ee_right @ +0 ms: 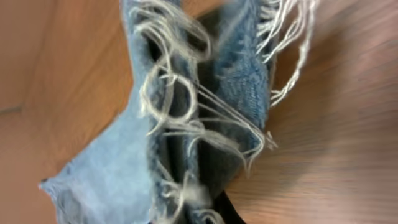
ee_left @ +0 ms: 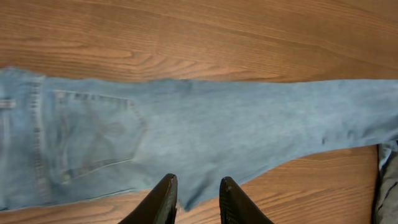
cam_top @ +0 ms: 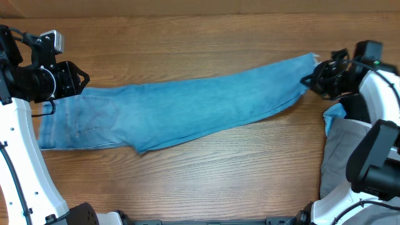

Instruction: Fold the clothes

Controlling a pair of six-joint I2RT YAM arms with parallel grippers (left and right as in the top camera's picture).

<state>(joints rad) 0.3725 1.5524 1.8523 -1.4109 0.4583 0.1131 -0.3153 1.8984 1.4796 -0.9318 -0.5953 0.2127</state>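
Next, I release the frayed whitish hems on the thighs of the light-blue jeans (cam_top: 184, 111), just past the crotch, with my right gripper.
The light-blue jeans (cam_top: 187, 109) lie stretched across the wooden table, waist at the left and legs running up to the right. In the left wrist view the jeans (ee_left: 205, 130) show a stitched back pocket (ee_left: 93, 134). My left gripper (cam_top: 80, 79) hovers at the waist's far corner; in its wrist view the left gripper (ee_left: 198, 190) is open, with a gap and nothing between the fingers. My right gripper (cam_top: 310, 80) is shut on the jeans' frayed hem (ee_right: 205, 124). One dark finger (ee_right: 231, 210) shows under the whitish threads.
A grey garment (cam_top: 344, 153) lies at the right edge under my right arm, with a bit of blue cloth (cam_top: 335, 112) beside it. The grey garment (ee_left: 388, 186) also shows in the left wrist view. Bare wood lies in front of and behind the jeans.
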